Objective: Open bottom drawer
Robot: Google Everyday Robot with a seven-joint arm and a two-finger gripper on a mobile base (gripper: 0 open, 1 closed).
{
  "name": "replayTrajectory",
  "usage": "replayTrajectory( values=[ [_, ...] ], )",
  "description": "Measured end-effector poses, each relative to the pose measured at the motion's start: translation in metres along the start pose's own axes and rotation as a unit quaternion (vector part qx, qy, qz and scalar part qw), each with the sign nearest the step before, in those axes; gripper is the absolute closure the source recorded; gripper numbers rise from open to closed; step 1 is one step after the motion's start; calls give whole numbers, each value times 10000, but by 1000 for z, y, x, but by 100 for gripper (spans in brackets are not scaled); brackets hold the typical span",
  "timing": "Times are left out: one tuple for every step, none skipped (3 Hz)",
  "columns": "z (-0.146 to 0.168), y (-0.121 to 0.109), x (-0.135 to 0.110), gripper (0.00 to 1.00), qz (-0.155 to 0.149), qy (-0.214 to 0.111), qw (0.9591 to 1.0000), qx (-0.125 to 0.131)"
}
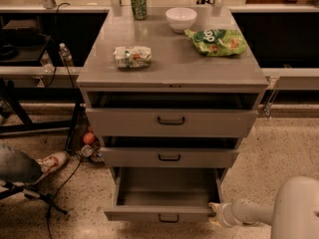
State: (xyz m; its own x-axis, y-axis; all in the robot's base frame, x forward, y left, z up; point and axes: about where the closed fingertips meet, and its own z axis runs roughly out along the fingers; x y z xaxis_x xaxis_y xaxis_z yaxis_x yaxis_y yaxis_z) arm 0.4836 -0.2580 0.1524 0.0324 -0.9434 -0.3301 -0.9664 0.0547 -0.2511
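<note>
I will let go of the bottom drawer further out, with the drawer's front over the floor just ahead of its handle point(167, 233).
The bottom drawer point(164, 213) of the grey metal cabinet is pulled well out, its plain grey inside showing and its small dark bar handle point(168, 218) at the front centre. My gripper point(215, 211) is at the drawer's front right corner, touching the edge of the drawer front. The white arm point(279, 210) comes in from the lower right. The mid-sized drawer front point(169, 157) and the tallest drawer front point(171, 121) above it stand slightly out.
On the cabinet top point(174, 68) lie a green can point(138, 3), a white bowl point(181, 19), a green chip bag point(217, 41) and a second can on its side point(132, 57). A person's shoe point(50, 162) and cables are on the floor at left.
</note>
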Motion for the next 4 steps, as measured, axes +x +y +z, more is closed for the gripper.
replayTrajectory(
  values=[
    [-5, -1, -2, 100, 0, 0, 10000, 0],
    [-7, 42, -3, 100, 201, -126, 9997, -107],
    [-11, 39, -6, 100, 201, -127, 9997, -108],
    [-13, 48, -7, 97, 234, -149, 9995, -146]
  ],
)
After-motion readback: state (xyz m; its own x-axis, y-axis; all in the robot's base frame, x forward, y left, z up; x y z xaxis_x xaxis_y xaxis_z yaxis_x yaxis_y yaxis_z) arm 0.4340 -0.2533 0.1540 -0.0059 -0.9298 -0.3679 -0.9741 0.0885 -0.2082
